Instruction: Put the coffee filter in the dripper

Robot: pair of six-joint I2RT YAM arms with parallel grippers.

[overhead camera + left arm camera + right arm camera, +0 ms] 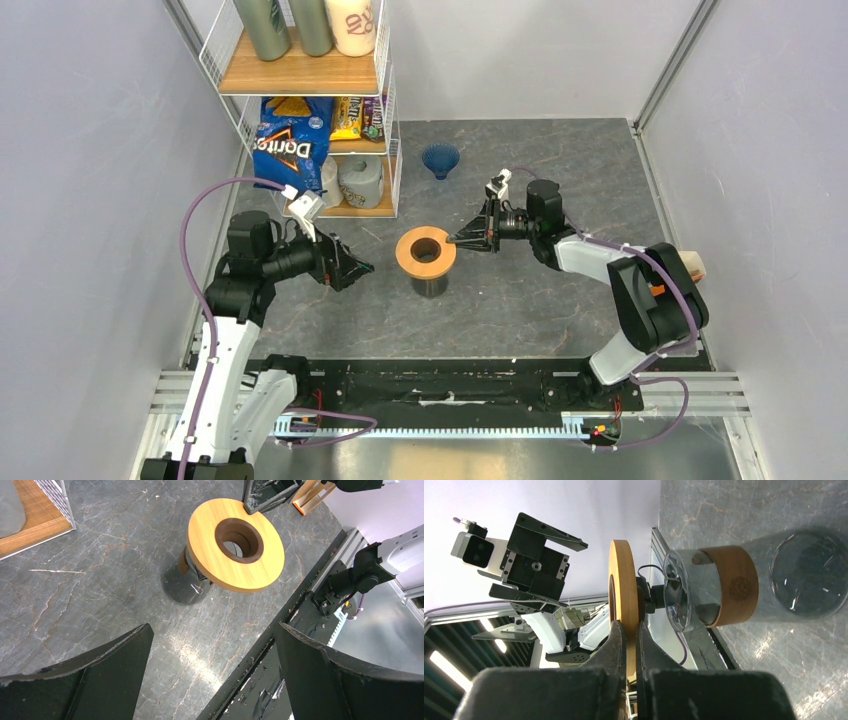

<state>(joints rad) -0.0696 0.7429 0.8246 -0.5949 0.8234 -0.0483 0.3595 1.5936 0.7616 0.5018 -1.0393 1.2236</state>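
Note:
I need to release the tan wooden ring with my right gripper on the open top of the clear glass cup [429,251] [676,591].
The dark blue dripper [440,158] stands wide end up at the back of the table, apart from both grippers. No coffee filter shows in any view. A tan wooden ring [426,250] is held just above a clear glass cup [432,284] at mid-table. My right gripper [462,240] is shut on the ring's right edge; in the right wrist view the gripper [626,627] pinches the ring [621,580] above the cup [774,580]. My left gripper [360,268] is open and empty left of the cup, with the ring [235,545] ahead of it.
A wire shelf [310,75] stands at the back left with a Doritos bag [290,150], snacks, a paper roll [360,180] and bottles. An orange-and-white holder [692,264] sits behind the right arm. The black rail [440,380] runs along the near edge.

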